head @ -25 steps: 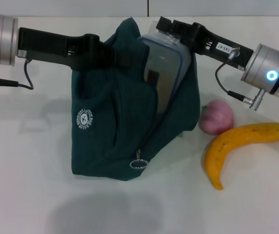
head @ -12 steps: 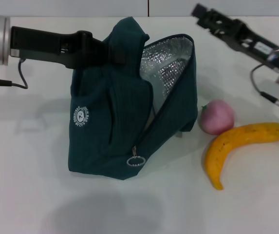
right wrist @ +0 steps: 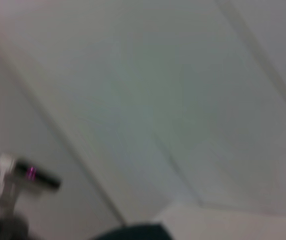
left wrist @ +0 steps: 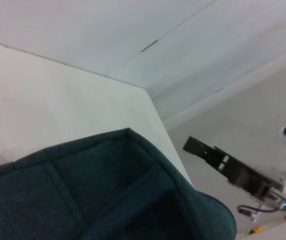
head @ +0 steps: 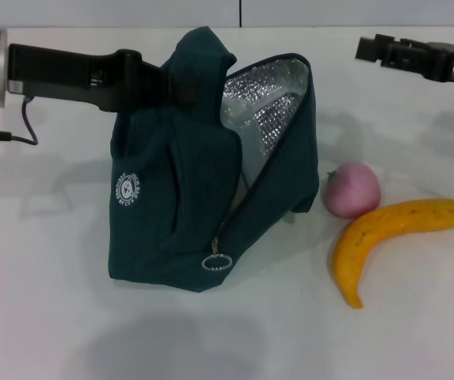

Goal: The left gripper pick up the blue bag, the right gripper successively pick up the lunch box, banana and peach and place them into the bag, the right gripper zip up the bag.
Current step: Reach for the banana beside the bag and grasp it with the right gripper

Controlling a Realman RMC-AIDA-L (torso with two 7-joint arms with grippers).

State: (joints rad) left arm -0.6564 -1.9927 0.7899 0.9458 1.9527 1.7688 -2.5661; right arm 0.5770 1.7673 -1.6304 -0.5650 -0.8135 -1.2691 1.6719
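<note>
The robot's right hand will next move to the banana and grasp the half [head: 433,214] that points away from the blue bag, near the banana's greenish end.
The blue bag [head: 171,222] stands on the white table, its mouth open and the silver lining [head: 268,119] showing. My left gripper [head: 181,84] is shut on the bag's top at the left side of the opening. In the left wrist view, the bag's fabric [left wrist: 83,200] fills the lower part. The lunch box is partly in view inside the bag's open mouth. Right of the bag lie the pink peach [head: 354,189] and the banana [head: 393,236], touching each other. My right gripper [head: 368,47] hovers at the far right, above and behind the fruit, with nothing in it.
The bag's ring zipper pull [head: 217,263] hangs low on the bag's front edge. A round white logo [head: 127,190] marks its left face. Bare table [head: 68,317] spreads in front. The right arm [left wrist: 232,167] also shows in the left wrist view.
The right gripper held the lunch box in the bag's mouth a second ago. It has since let go and drawn back to the right. The box still shows partly, inside the bag.
</note>
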